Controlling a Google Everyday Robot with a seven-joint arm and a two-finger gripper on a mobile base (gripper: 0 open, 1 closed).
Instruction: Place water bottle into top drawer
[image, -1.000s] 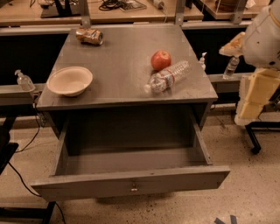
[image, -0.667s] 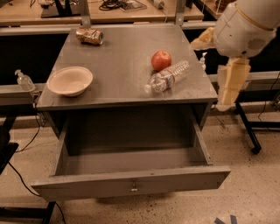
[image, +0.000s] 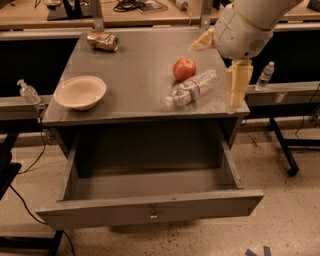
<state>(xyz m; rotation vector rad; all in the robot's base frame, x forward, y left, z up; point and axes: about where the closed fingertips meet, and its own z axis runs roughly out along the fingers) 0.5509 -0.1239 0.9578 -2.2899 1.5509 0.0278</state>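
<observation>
Next, my gripper grabs the bottom end (image: 206, 80) of the water bottle, on the opposite end from its cap and near the red apple.
The water bottle (image: 192, 87) is clear ribbed plastic and lies on its side on the grey cabinet top (image: 135, 65), cap toward the front left, touching a red apple (image: 184, 68). The top drawer (image: 150, 207) is pulled out wide below, and its inside shows nothing in it. Its flat front has a small metal knob (image: 153, 215). My gripper (image: 220, 70) hangs from the white arm over the cabinet's right edge, just right of the bottle and above it. It is open and empty, with one yellowish finger (image: 237, 85) pointing down.
A cream bowl (image: 80, 92) sits at the cabinet top's left. A crumpled brown can (image: 102, 41) lies at the back left. A small upright bottle (image: 265, 76) stands on the rail at right, and a pump dispenser (image: 28, 92) on the rail at left.
My arm and gripper have moved left from the right edge of view to over the cabinet's right side, close to the bottle. The bottle, the apple and the drawer have not moved.
</observation>
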